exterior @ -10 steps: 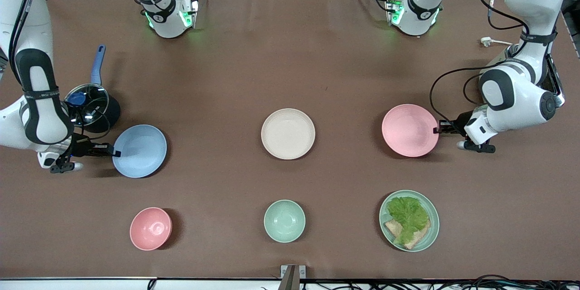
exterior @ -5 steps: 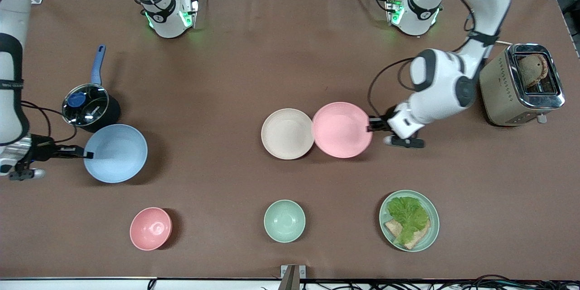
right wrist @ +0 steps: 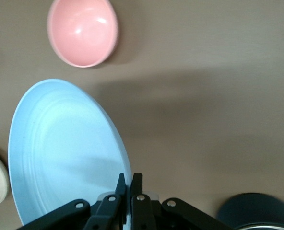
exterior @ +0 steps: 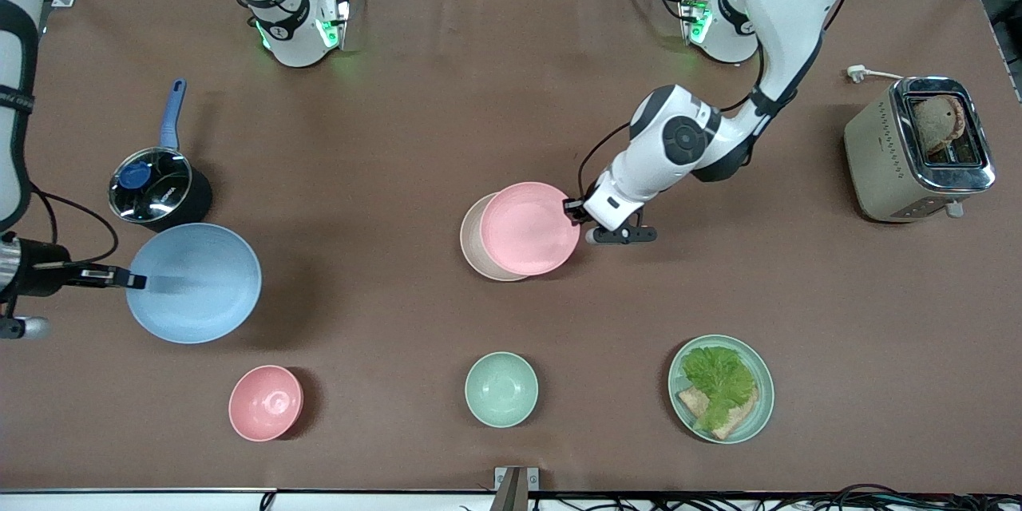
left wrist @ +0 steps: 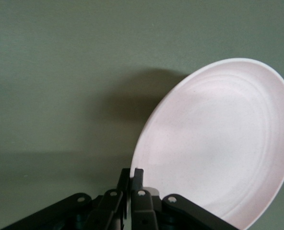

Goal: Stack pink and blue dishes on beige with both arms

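Note:
The blue plate will go down from my right gripper on top of the pink plate (exterior: 512, 228), where I will set it above the beige plate.
My left gripper (exterior: 572, 207) is shut on the rim of the pink plate (exterior: 530, 228), holding it in the air over the beige plate (exterior: 473, 243), which it mostly covers. In the left wrist view the pink plate (left wrist: 218, 143) stands tilted with its edge pinched by my left gripper (left wrist: 132, 176). My right gripper (exterior: 136, 281) is shut on the rim of the blue plate (exterior: 196, 283), lifted over the table near the right arm's end. The right wrist view shows the blue plate (right wrist: 65, 148) clamped in my right gripper (right wrist: 131, 181).
A black pot (exterior: 157, 188) with a blue handle stands close to the blue plate. Nearest the front camera sit a small pink bowl (exterior: 266, 402), a mint-green bowl (exterior: 501, 389) and a green plate with lettuce and bread (exterior: 721, 388). A toaster (exterior: 918, 148) stands at the left arm's end.
The left arm has carried the pink plate from beside the beige plate to over it. The right arm has raised the blue plate, which looks larger and has shifted toward the table's right-arm edge.

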